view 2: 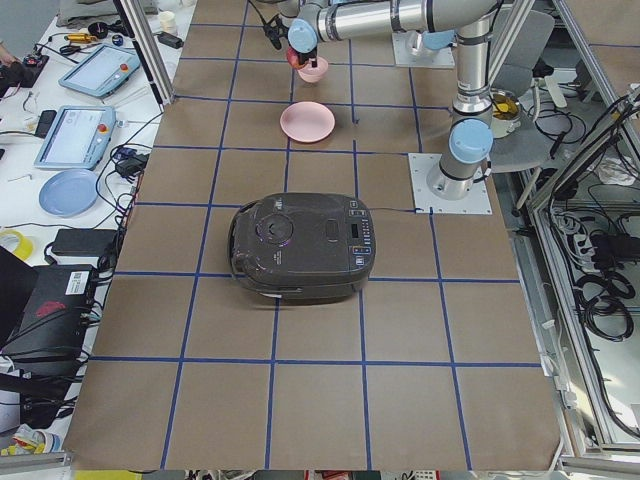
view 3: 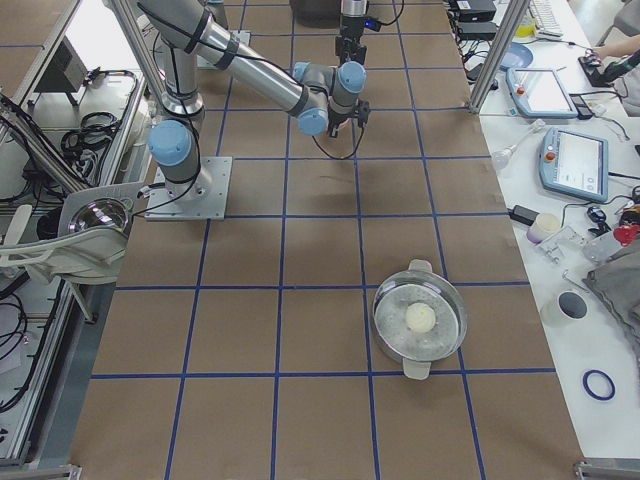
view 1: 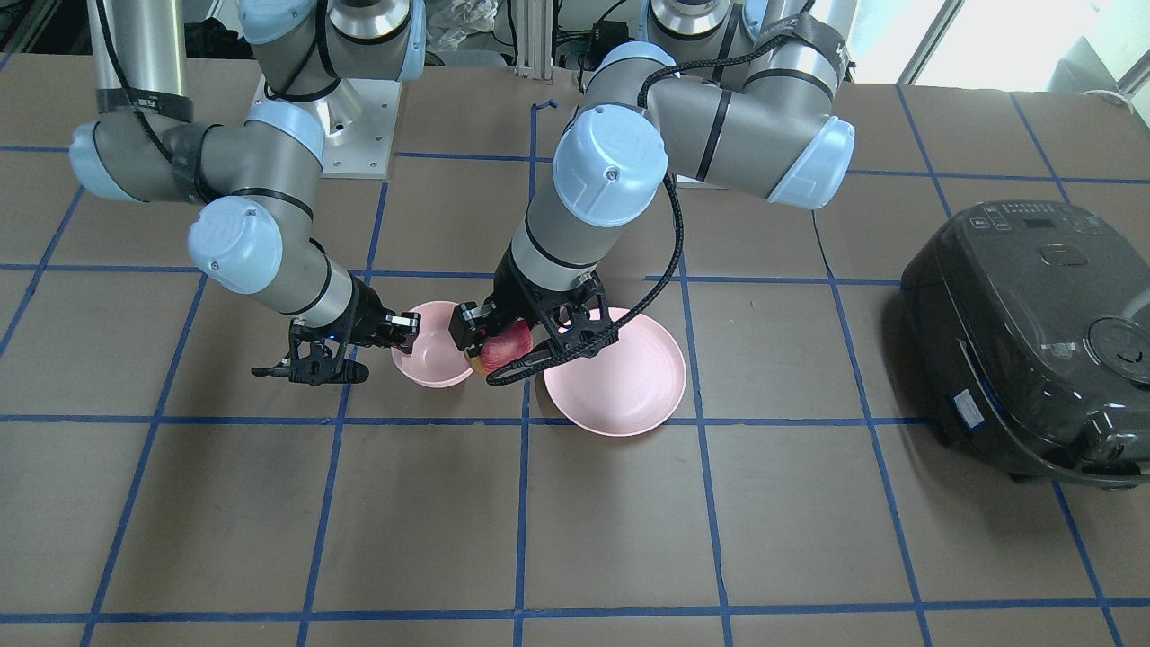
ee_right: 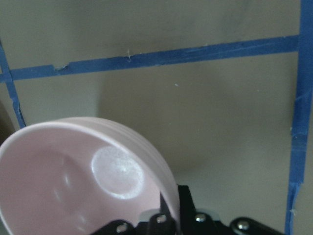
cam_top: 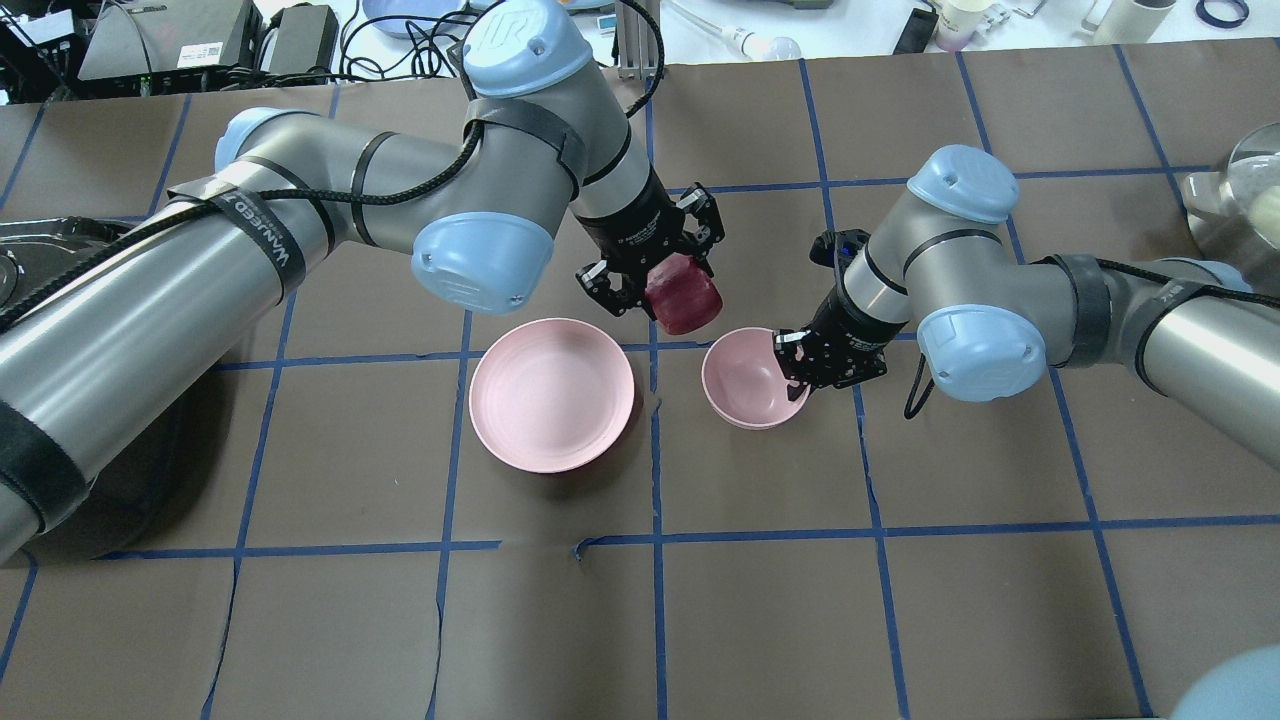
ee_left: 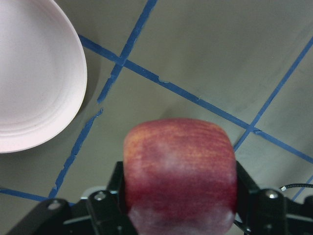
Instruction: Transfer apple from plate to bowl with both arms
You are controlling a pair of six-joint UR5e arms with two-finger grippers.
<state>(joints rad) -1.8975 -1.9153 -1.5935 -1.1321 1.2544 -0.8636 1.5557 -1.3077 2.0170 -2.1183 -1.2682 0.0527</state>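
Next, my left gripper lets go of the dark-red apple inside the small pink bowl (view 1: 429, 347), beside the wide pink plate.
My left gripper (cam_top: 672, 292) is shut on the dark-red apple (cam_top: 688, 303) and holds it above the table, between the plate and the bowl. The left wrist view shows the apple (ee_left: 178, 171) clamped between both fingers, with the plate (ee_left: 34, 78) at its left. The wide pink plate (cam_top: 552, 393) lies empty. My right gripper (cam_top: 792, 368) is shut on the right rim of the small pink bowl (cam_top: 745, 380). The right wrist view shows the bowl (ee_right: 73, 186) empty, its rim between the fingers. In the front view the apple (view 1: 505, 350) hangs just beside the bowl (view 1: 431, 359).
A black rice cooker (view 1: 1033, 341) stands on the table on the robot's left side. A metal pot with a glass lid (view 3: 418, 318) stands on its right side. Brown table with blue tape grid.
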